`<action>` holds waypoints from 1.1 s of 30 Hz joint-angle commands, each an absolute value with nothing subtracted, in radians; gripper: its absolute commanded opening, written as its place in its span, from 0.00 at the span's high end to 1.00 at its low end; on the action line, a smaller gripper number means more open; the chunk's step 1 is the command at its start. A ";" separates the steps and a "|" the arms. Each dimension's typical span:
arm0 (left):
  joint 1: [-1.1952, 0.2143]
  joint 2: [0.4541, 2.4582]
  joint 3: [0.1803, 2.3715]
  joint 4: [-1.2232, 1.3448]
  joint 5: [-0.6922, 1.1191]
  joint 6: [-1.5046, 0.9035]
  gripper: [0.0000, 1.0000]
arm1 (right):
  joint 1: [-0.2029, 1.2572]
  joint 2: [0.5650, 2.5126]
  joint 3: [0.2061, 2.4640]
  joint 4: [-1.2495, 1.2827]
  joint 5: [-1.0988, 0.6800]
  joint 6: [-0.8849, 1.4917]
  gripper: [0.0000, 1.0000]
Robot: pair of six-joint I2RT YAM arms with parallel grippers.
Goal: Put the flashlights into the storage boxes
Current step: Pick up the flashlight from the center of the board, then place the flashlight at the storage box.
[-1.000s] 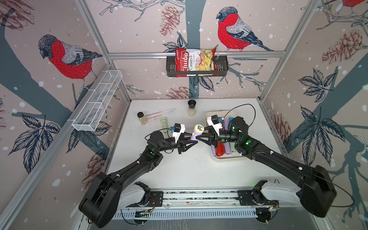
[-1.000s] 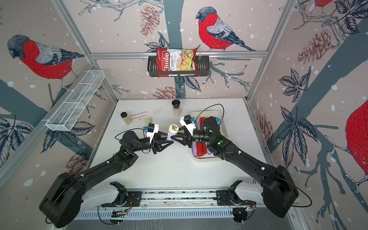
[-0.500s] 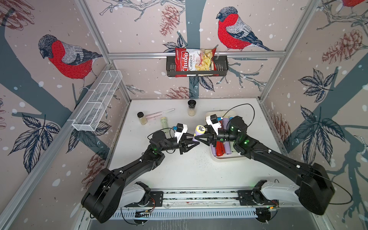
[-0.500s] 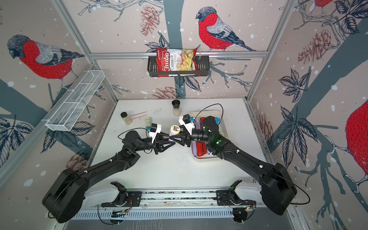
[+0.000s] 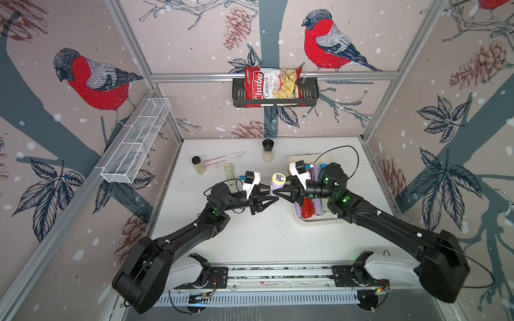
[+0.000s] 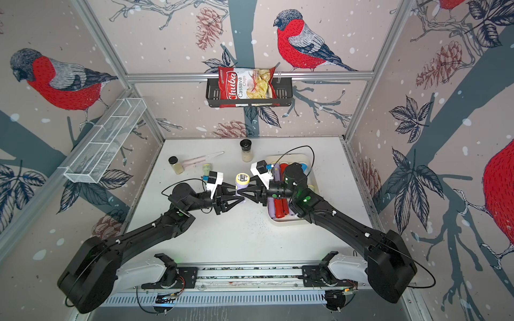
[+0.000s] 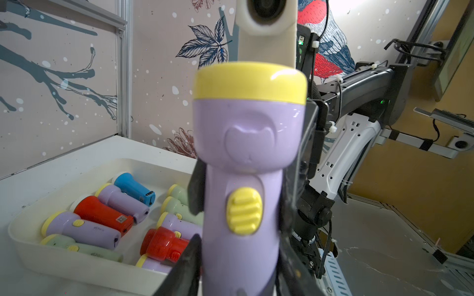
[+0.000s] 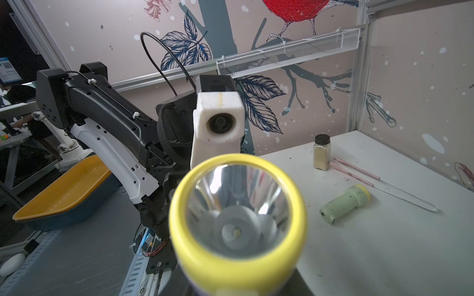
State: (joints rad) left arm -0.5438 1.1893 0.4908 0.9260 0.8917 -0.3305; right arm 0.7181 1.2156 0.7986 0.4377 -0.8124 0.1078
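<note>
I should use my right gripper to set the lilac flashlight down and release it beside the red flashlight in the cream storage box's front row (image 5: 317,209).
A lilac flashlight (image 5: 278,180) with a yellow rim stands upright above the table's middle, between both grippers, in both top views (image 6: 242,180). In the left wrist view, my right gripper (image 7: 250,179) is shut on its neck (image 7: 246,153). My left gripper (image 7: 239,246) has its fingers close along both sides of the lower body; contact is unclear. The flashlight's head (image 8: 238,210) hides the right jaws in the right wrist view. The cream storage box (image 5: 317,222) holds several flashlights, among them a blue one (image 7: 133,187) and a red one (image 7: 102,212). A pale green flashlight (image 5: 228,171) lies on the table.
Two black-capped spice jars (image 5: 267,150) (image 5: 198,165) and a pair of thin pink tongs (image 5: 222,158) sit at the back of the table. A white wire basket (image 5: 136,141) hangs on the left wall. A black basket (image 5: 308,91) with a chips bag hangs on the back wall.
The left arm has edged a little towards the right gripper. The lilac flashlight stays in the same spot between the two grippers.
</note>
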 commanded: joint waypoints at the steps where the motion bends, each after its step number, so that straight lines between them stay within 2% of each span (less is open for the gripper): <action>1: -0.542 1.178 0.498 0.911 0.863 -0.304 0.46 | 0.705 1.197 0.786 0.472 -0.784 0.126 0.74; 5: -0.542 1.177 0.517 0.820 0.796 -0.292 0.42 | 0.671 1.170 0.770 0.438 -0.747 0.145 0.75; 13: -0.544 1.232 0.596 0.600 0.646 -0.261 0.32 | 0.510 1.103 0.757 0.135 -0.714 0.116 0.75; 22: -0.549 1.306 0.656 0.459 0.477 -0.238 0.31 | 0.354 1.131 0.796 -0.230 -0.650 0.100 0.76; 33: -0.548 1.358 0.701 0.353 0.334 -0.239 0.32 | 0.351 1.299 0.860 -0.484 -0.496 0.131 0.76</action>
State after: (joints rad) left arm -0.5488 1.3560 0.6930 0.3836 0.3939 -0.2539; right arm 0.3466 1.2640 0.8387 -0.4080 -0.5449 0.1089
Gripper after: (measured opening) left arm 0.682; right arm 0.371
